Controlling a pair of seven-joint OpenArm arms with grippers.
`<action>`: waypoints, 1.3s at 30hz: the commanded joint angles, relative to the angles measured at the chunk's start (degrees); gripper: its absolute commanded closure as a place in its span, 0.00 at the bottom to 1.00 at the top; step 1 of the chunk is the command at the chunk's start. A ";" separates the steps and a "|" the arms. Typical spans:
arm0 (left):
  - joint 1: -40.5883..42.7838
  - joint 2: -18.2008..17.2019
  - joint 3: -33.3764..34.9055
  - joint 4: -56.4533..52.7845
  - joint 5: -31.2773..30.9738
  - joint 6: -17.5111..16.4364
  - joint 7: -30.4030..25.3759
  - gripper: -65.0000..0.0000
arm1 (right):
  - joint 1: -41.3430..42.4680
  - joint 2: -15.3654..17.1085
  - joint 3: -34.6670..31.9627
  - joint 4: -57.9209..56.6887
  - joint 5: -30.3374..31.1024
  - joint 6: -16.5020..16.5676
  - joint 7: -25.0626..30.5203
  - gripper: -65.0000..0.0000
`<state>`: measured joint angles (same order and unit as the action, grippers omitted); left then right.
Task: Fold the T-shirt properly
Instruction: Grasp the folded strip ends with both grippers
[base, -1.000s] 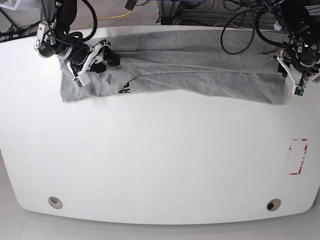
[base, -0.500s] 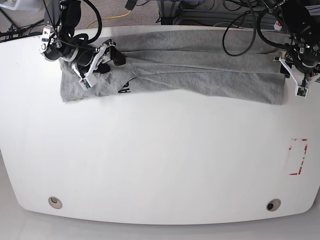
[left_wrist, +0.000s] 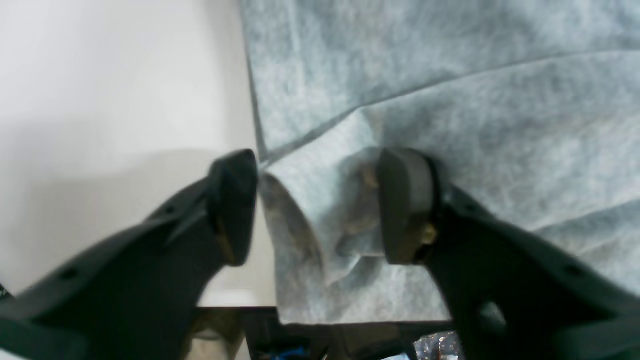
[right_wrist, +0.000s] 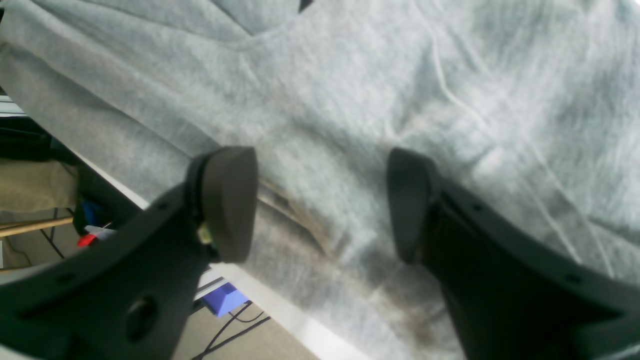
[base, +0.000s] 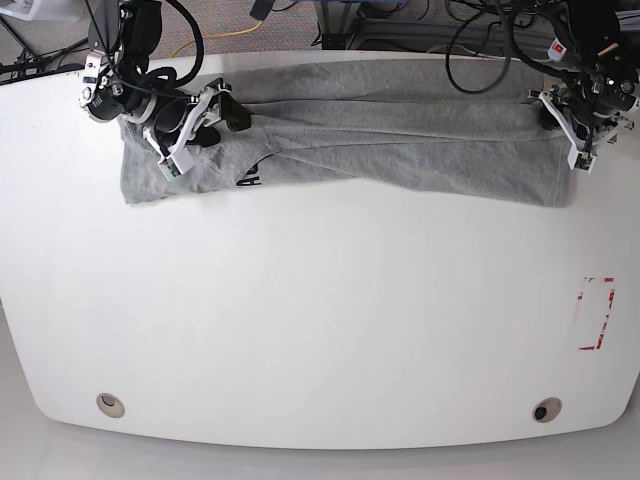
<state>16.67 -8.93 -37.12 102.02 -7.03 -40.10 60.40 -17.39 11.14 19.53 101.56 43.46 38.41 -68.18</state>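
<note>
The T-shirt's raised fold (left_wrist: 327, 210) lies between my left gripper's open fingers, so my left gripper should pinch the fold next and pull the T-shirt back toward my base and to my left before letting go.
The heather-grey T-shirt (base: 400, 130) lies crumpled in a long strip along the far edge of the white table (base: 320, 320). A bit of its black lettering (base: 248, 178) peeks out from under a fold. My right gripper (base: 200, 118) is at the shirt's left end. In the right wrist view it (right_wrist: 320, 205) is open just above the cloth (right_wrist: 350, 100). My left gripper (base: 568, 128) is at the shirt's right end. In the left wrist view it (left_wrist: 320, 205) is open and straddles a raised fold at the shirt's edge (left_wrist: 320, 200).
A red-marked rectangle (base: 597, 313) is on the table at the right. Two round holes (base: 110, 404) (base: 546, 409) sit near the front edge. Cables and stands crowd the floor beyond the far edge (base: 400, 20). The table's far edge runs right behind both grippers.
My left gripper has moved back and inward, from beside the shirt's right edge onto its far right corner. My right gripper shifted slightly to the right, inward along the shirt, then held still.
</note>
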 joint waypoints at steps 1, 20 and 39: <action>-0.18 -0.79 -0.55 0.97 -0.23 0.10 -0.93 0.69 | 0.29 0.60 0.38 0.99 0.98 0.31 0.80 0.40; 0.17 -1.40 -1.86 4.93 -0.23 0.10 -0.75 0.99 | 0.29 0.51 0.38 0.73 0.98 0.31 0.89 0.40; 1.75 -1.84 -1.78 4.49 -0.23 0.10 -0.75 0.98 | 0.29 0.51 0.56 0.64 0.98 0.31 0.89 0.40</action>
<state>18.55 -10.00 -38.63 105.65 -7.20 -40.12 60.40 -17.39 11.11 19.79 101.49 43.46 38.41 -68.16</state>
